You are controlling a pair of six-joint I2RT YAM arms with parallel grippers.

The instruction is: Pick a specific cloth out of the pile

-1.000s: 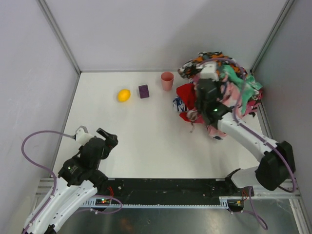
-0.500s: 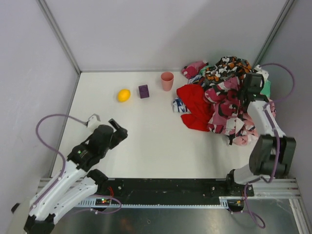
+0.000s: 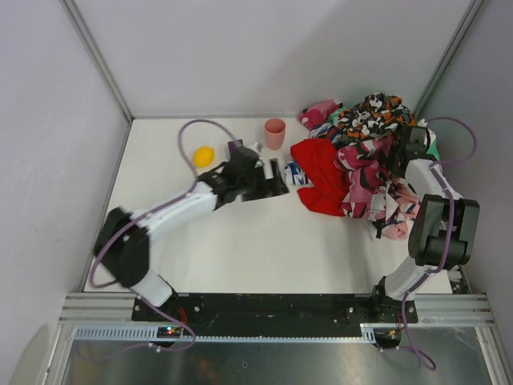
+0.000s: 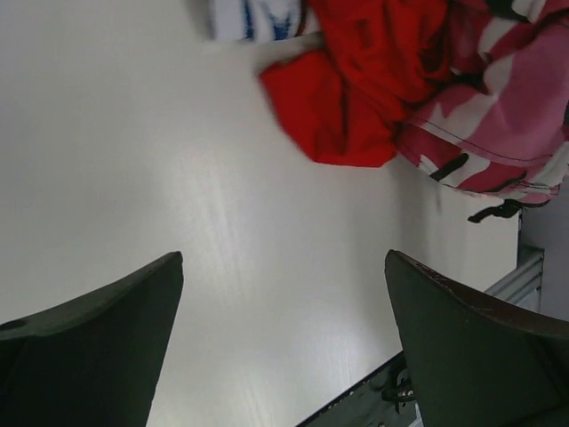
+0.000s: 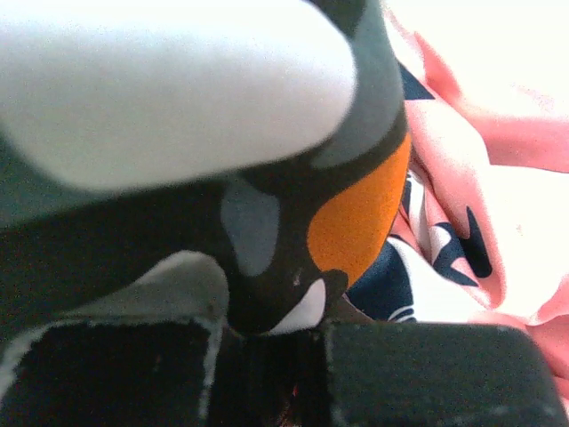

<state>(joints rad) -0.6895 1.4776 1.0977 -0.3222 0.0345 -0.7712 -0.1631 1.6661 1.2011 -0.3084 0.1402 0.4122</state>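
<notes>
I will close my left gripper on the middle of the plain red cloth (image 3: 329,188) (image 4: 372,85), near the place where it meets the pink-patterned cloth.
The plain red cloth (image 3: 319,175) lies at the left edge of the pile (image 3: 377,160), partly under a pink-patterned cloth (image 3: 365,180). In the left wrist view the red cloth (image 4: 356,84) sits ahead of my left gripper (image 4: 283,260), which is open over bare table. From above, the left gripper (image 3: 279,178) hovers just left of the cloth, not touching it. My right gripper (image 3: 413,146) is at the pile's right side. Its jaws (image 5: 267,342) are shut on a fold of orange-black-white patterned cloth (image 5: 356,213).
A pink cup (image 3: 275,133), a purple block (image 3: 236,147) and a yellow lemon (image 3: 203,156) stand at the back, close to the left arm. A blue-and-white cloth (image 3: 294,172) lies between the left gripper and the red cloth. Walls enclose the table on three sides.
The left arm has swung from the near left corner across the table to the red cloth. The right arm moved off the pile's middle to its right side, uncovering more red cloth.
</notes>
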